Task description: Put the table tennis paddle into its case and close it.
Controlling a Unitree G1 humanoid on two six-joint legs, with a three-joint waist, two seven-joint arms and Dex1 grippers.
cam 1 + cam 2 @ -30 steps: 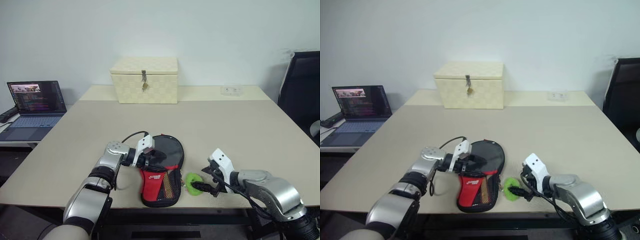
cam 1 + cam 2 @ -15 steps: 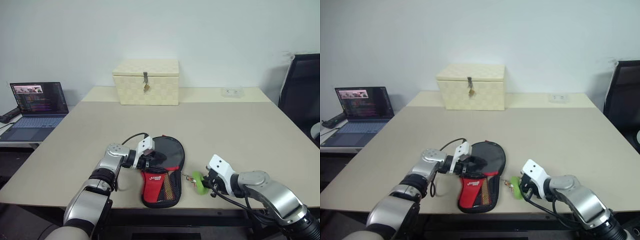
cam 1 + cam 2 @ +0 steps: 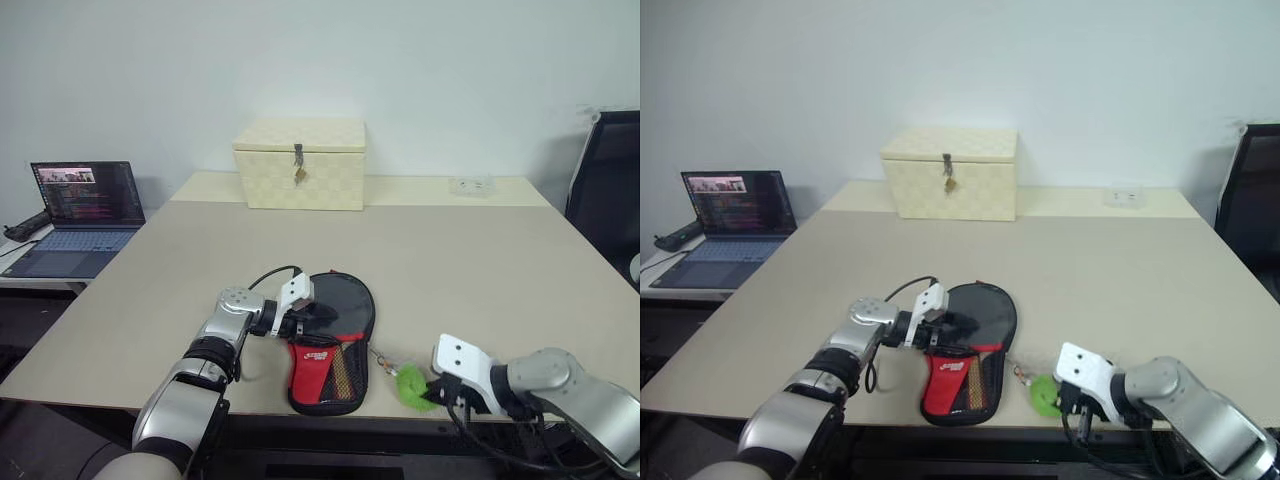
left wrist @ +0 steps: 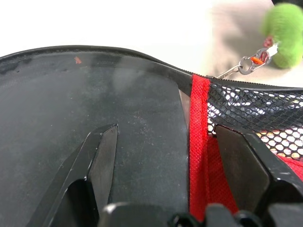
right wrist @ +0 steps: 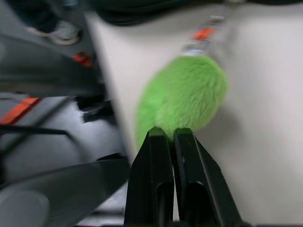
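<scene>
Next, I let go of the green pom-pom with my right gripper and leave it hanging over the table's front edge (image 3: 387, 432) beside the case.
The case (image 3: 328, 352) lies near the table's front edge, black with a red logo panel and a mesh pocket (image 4: 265, 111). A round black face, apparently the table tennis paddle (image 3: 342, 300), shows at its far end; the handle is hidden. My left gripper (image 3: 315, 318) rests on the case, open, one finger (image 4: 104, 151) on the black face and the other on the mesh side. A green pom-pom (image 3: 412, 385) hangs from the case's zipper ring (image 4: 246, 66). My right gripper (image 3: 434, 392) is shut on the pom-pom (image 5: 184, 101) at the table's front edge.
A cream woven box (image 3: 300, 162) with a latch stands at the back of the table (image 3: 480, 270). A laptop (image 3: 85, 205) sits on a lower surface to the left. A black chair (image 3: 612, 180) stands at the right, and a small white object (image 3: 468, 185) lies at the far edge.
My right gripper closed on the green pom-pom and drew it back and to the right, toward the table's front edge, stretching its chain. The left gripper stayed put; the camera shifted a little.
</scene>
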